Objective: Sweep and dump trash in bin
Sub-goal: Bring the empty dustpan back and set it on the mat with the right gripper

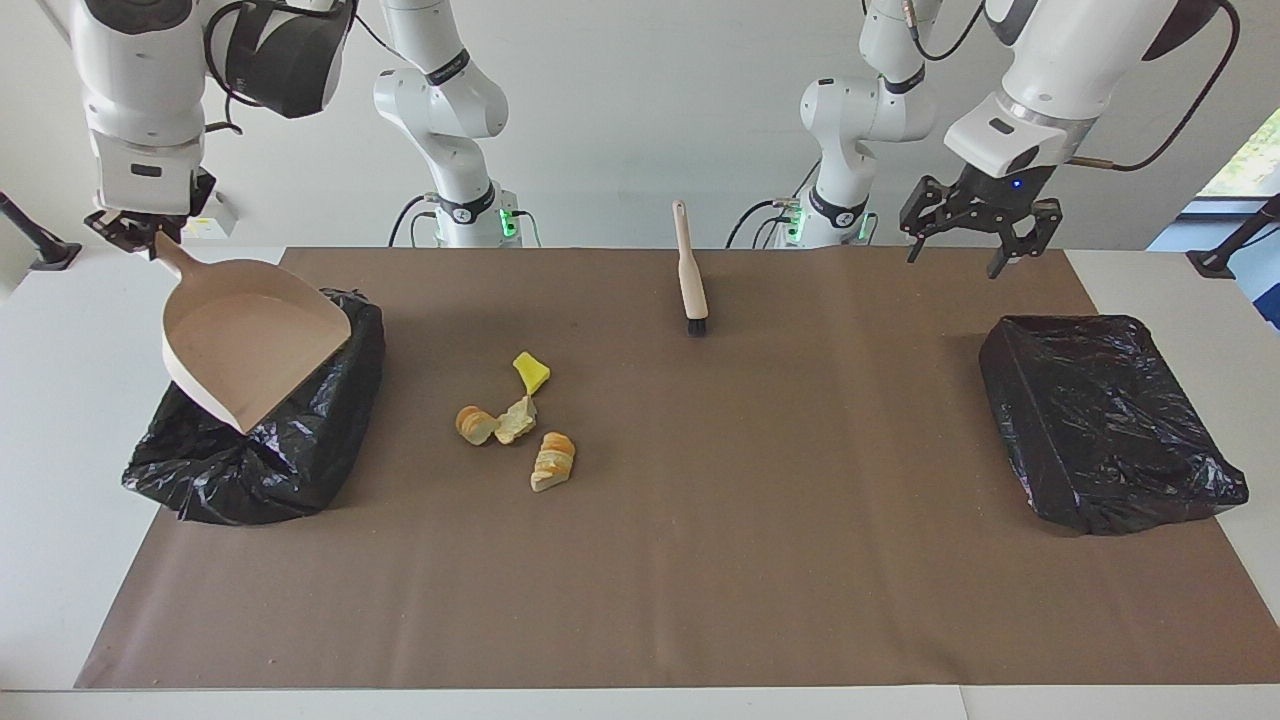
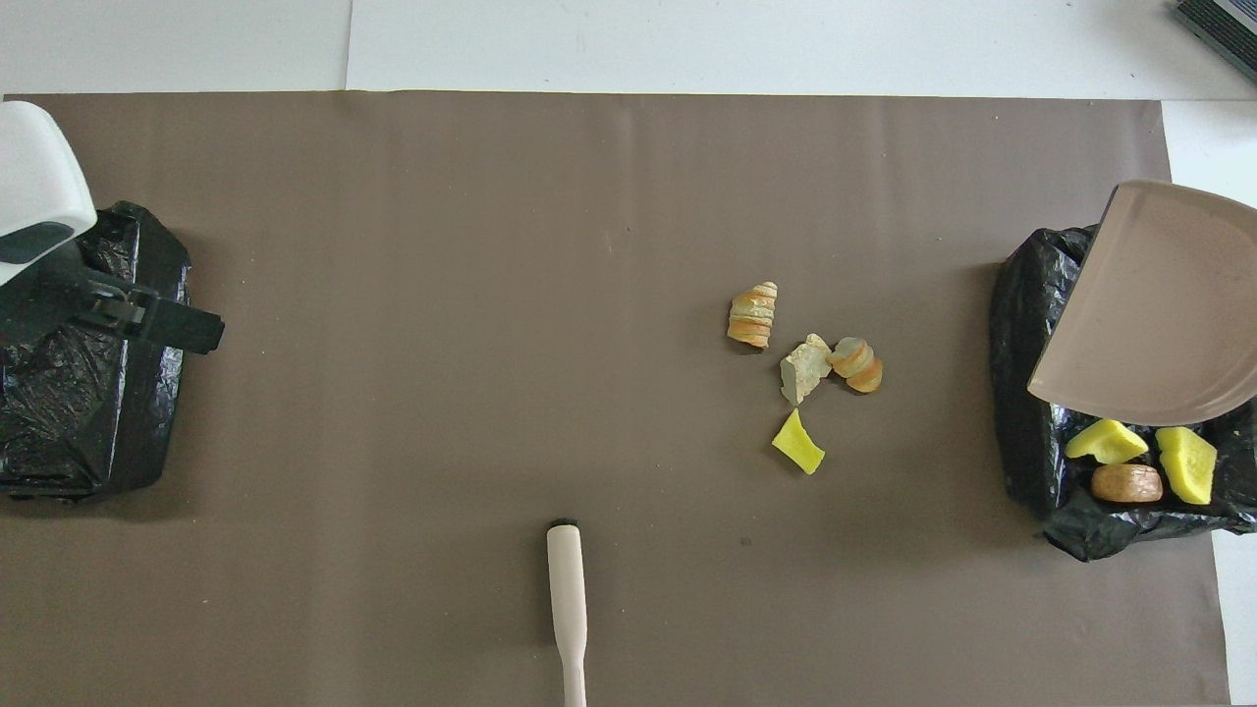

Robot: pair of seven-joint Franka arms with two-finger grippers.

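Next, my right gripper puts the pale pink dustpan down on the brown mat [image 2: 561, 325] beyond the black tip of the brush.
My right gripper [image 1: 140, 232] is shut on the handle of the pale pink dustpan [image 1: 250, 340], held tilted and empty over the black-lined bin [image 1: 300, 440] at the right arm's end. Three trash pieces lie in that bin: two yellow chunks [image 2: 1105, 442] [image 2: 1186, 463] and a brown lump [image 2: 1126, 482]. Several more trash pieces lie loose on the mat beside the bin: a yellow chunk [image 1: 531, 372], a bread lump [image 1: 476, 424], a pale piece [image 1: 516, 420] and a croissant-like piece [image 1: 553, 461]. The brush [image 1: 690, 275] lies on the mat near the robots, untouched. My left gripper [image 1: 958, 250] hangs open and empty, high over the left arm's end.
A second black-lined bin [image 1: 1100, 420] sits at the left arm's end of the brown mat [image 1: 760, 520], under the left gripper. White table [image 1: 60, 420] borders the mat at both ends.
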